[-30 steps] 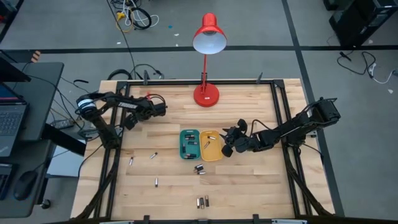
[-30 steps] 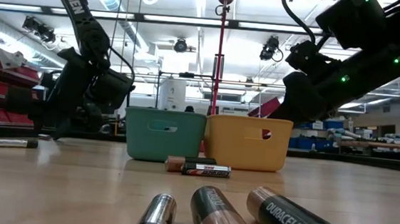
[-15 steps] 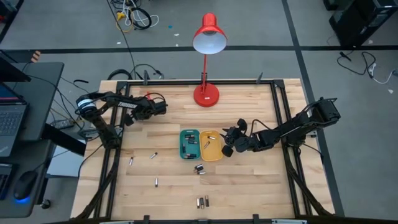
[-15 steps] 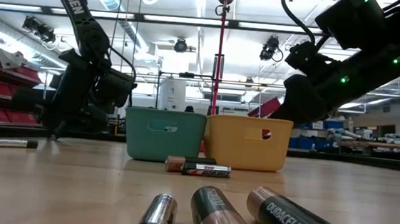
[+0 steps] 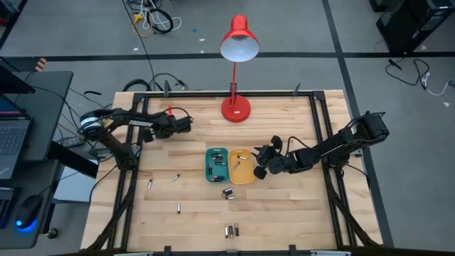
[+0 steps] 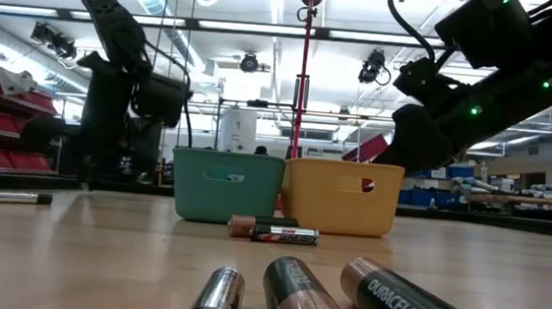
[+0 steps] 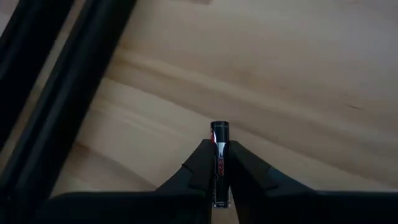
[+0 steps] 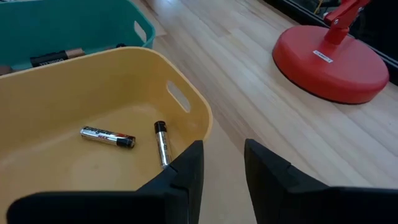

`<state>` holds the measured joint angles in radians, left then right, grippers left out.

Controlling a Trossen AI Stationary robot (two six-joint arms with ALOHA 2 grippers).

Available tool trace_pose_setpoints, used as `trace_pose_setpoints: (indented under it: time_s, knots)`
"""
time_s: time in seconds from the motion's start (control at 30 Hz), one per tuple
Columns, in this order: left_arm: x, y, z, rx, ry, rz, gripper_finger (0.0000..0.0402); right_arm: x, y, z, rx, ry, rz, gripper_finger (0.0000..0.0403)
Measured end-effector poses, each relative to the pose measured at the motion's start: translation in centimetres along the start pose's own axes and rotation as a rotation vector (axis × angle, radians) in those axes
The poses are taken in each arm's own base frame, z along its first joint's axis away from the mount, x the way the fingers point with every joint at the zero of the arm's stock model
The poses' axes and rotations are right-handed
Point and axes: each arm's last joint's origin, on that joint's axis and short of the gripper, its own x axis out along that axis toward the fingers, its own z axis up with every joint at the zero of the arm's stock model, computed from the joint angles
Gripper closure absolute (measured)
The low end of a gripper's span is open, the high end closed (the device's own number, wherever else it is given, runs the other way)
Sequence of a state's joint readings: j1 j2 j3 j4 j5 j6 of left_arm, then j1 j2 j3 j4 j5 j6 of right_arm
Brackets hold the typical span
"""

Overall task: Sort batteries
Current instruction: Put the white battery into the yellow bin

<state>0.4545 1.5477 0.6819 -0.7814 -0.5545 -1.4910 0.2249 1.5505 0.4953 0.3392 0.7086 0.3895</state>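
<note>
My left gripper will let go of the dark battery, which is to set it on the bare near end of the yellow tray [image 5: 244, 180].
My left gripper [image 7: 219, 147] is at the table's far left [image 5: 140, 135], beside the black frame rail [image 7: 56, 106], and is shut on one dark battery [image 7: 219, 134]. My right gripper [image 8: 222, 163] hovers over the right rim of the yellow tray [image 5: 242, 166] and stands a little open with nothing between its fingers. Two batteries [image 8: 107, 136] [image 8: 161, 142] lie on the yellow tray's floor. The teal tray [image 5: 216, 163] beside it also holds batteries [image 8: 56, 57]. Several loose batteries lie on the wood [image 5: 175, 178] [image 5: 228, 192] [image 5: 231, 230]. My left gripper pinches the battery's long sides between its two fingers [image 7: 200, 163]. The battery lies along the fingers, and its free end [image 7: 219, 128] sticks out past the tips. The fingers slant down toward the wood by the left rail. Whether the battery touches the table, I cannot tell.
A red desk lamp [image 5: 235, 107] stands at the table's far middle, with its base [image 8: 333, 59] a little beyond my right gripper. Three large batteries [image 6: 284, 298] lie close to the near edge. Black frame rails [image 5: 131, 178] run along the table's sides.
My left gripper has risen a little and shifted slightly to the right, and its arm stands more upright in the low view. My right arm has kept still.
</note>
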Motion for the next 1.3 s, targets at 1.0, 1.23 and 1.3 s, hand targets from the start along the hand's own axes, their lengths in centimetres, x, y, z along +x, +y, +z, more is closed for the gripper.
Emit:
trace_pose_setpoints:
  time_s: [1.0,1.23,1.3]
  knots:
    - [-20.1,-3.3,-8.3,0.736,-0.272,-1.193,0.0357,0.6,-0.9,-0.1,0.000,0.029,-0.043,0.0300]
    - [-20.5,-6.0,-10.8,0.817,-0.364,-1.337,0.0356,0.6,-1.0,-0.4,-0.031,0.054,-0.053,0.0300]
    - [-20.3,-6.6,-11.3,0.819,-0.374,-1.361,0.0356,0.6,-1.0,-0.4,-0.046,0.054,-0.053,0.0300]
